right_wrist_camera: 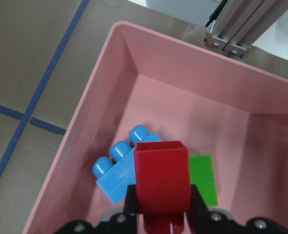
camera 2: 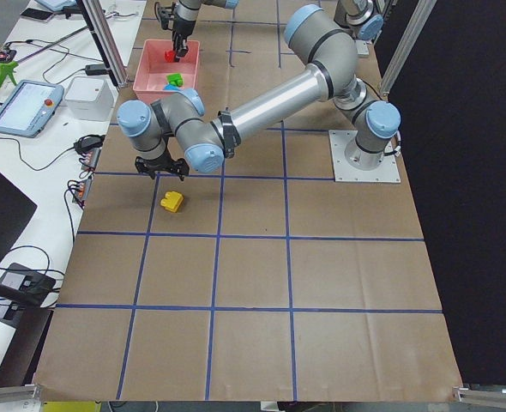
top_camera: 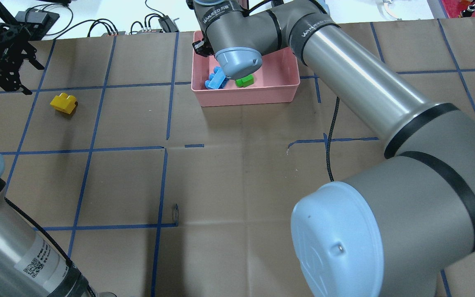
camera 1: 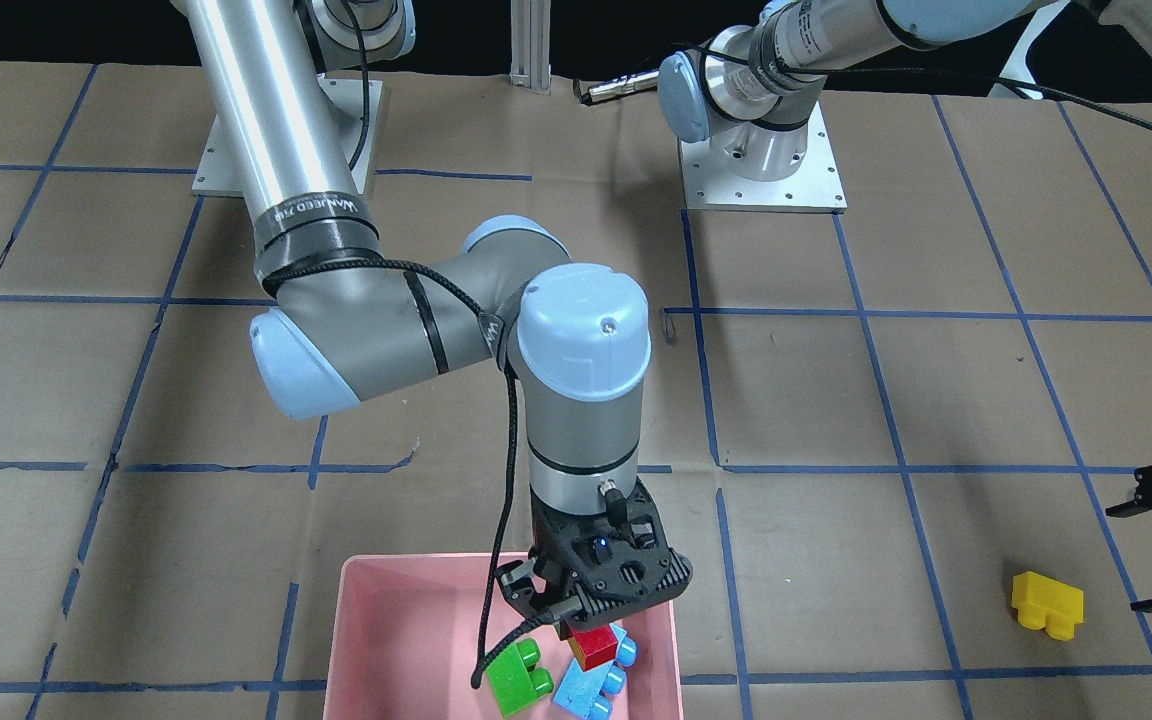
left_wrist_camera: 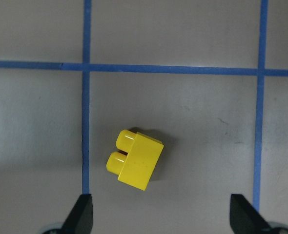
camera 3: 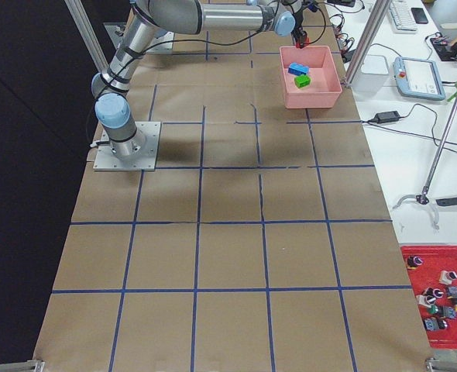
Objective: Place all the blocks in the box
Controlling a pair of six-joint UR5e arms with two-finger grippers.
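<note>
My left gripper is going to close its fingers on the yellow brick's end (camera 1: 1079,604) (left_wrist_camera: 137,185), the one that faces away from the pink box.
The pink box (camera 1: 356,620) holds the green brick (camera 1: 519,680) and the light-blue brick (camera 1: 591,690). My right gripper (right_wrist_camera: 162,207) is shut on the red brick (right_wrist_camera: 162,183) and holds it above the box floor, over the blue brick (right_wrist_camera: 119,165) and the green brick (right_wrist_camera: 202,178). The yellow brick (left_wrist_camera: 134,161) lies on the brown table, far from the box (top_camera: 245,97). My left gripper (left_wrist_camera: 162,214) is open and hovers above the table just beside the yellow brick (top_camera: 63,103), with nothing in it.
The right arm's elbow (top_camera: 386,214) and forearm span the table's right half in the overhead view. Cables and devices (top_camera: 155,22) lie past the far edge. The arm base plates (camera 1: 761,170) stand at the robot's side. A red parts tray (camera 3: 438,302) sits off the table.
</note>
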